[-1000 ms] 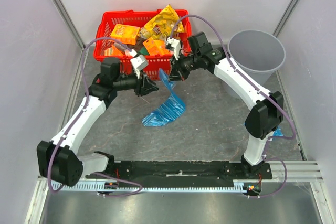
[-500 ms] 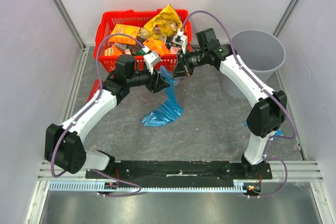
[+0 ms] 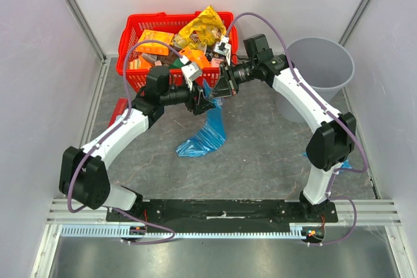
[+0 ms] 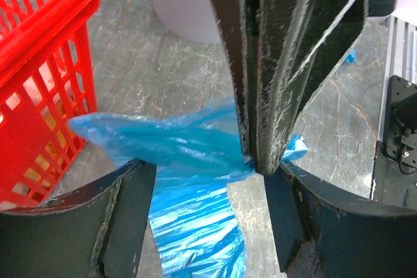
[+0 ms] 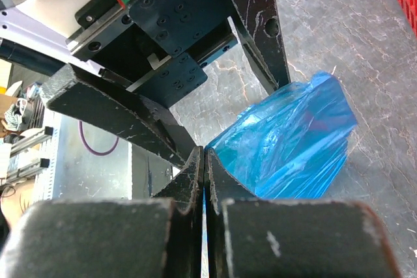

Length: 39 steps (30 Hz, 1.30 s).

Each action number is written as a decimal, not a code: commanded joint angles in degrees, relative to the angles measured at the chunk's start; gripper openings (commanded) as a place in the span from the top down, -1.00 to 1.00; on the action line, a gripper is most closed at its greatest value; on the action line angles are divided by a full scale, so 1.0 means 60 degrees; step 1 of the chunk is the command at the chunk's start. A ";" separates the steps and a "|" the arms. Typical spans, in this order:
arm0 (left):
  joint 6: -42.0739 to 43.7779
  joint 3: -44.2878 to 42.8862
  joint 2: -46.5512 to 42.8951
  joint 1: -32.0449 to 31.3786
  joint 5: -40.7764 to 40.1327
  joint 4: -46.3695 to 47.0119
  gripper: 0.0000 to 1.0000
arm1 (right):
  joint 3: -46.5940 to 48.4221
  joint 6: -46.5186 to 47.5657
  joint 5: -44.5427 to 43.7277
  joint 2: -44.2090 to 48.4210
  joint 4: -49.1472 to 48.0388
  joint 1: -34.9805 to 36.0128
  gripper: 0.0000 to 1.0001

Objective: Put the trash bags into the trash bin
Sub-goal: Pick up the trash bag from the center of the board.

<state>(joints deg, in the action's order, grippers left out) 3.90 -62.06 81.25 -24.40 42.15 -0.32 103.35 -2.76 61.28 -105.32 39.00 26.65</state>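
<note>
The blue trash bag's top edge hangs bunched at my right gripper's fingers, so next my left gripper clamps it while my right gripper takes the trash bag's free edge [image 4: 297, 149].
A blue trash bag [image 3: 207, 128] hangs from my right gripper [image 3: 217, 90], its lower end crumpled on the table. The right gripper [image 5: 204, 158] is shut on the bag's top edge, and the bag [image 5: 293, 141] billows beyond the fingers. My left gripper [image 3: 200, 101] is open, its jaws on either side of the hanging bag [image 4: 176, 148] just below the right gripper's fingers [image 4: 260, 96]. The left gripper [image 4: 212, 183] does not grip the film. The grey trash bin [image 3: 319, 63] stands at the back right, apart from both grippers. It also shows in the left wrist view [image 4: 182, 4].
A red mesh basket [image 3: 130, 30] with snack packets stands at the back, just behind both grippers; its wall shows in the left wrist view [image 4: 45, 76]. A small blue scrap [image 3: 345, 164] lies by the right arm's base. Grey walls close in both sides.
My left arm has swung right, and its open jaws now straddle the bag. My right gripper has lifted the bag's top up only a little, and the bag hangs much as before.
</note>
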 commanded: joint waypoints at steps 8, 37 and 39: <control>-0.1089 0.0104 0.0198 -0.0064 0.1733 0.1839 0.15 | 0.0001 -0.0432 0.0832 0.0399 -0.0582 -0.0092 1.00; 0.0931 0.0003 -0.0388 0.0068 0.1397 -0.0208 0.97 | 0.0749 0.1836 -0.1011 0.1117 0.1817 -0.1176 0.03; 0.1004 -0.0115 -0.0403 0.0068 0.1412 -0.0386 0.96 | 0.0530 0.2174 -0.1232 0.1219 0.2098 -0.1147 0.00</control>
<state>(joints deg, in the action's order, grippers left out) 5.67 -60.69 81.14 -24.18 50.85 0.40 105.91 2.90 59.07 -100.53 44.71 19.38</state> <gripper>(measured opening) 0.023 0.487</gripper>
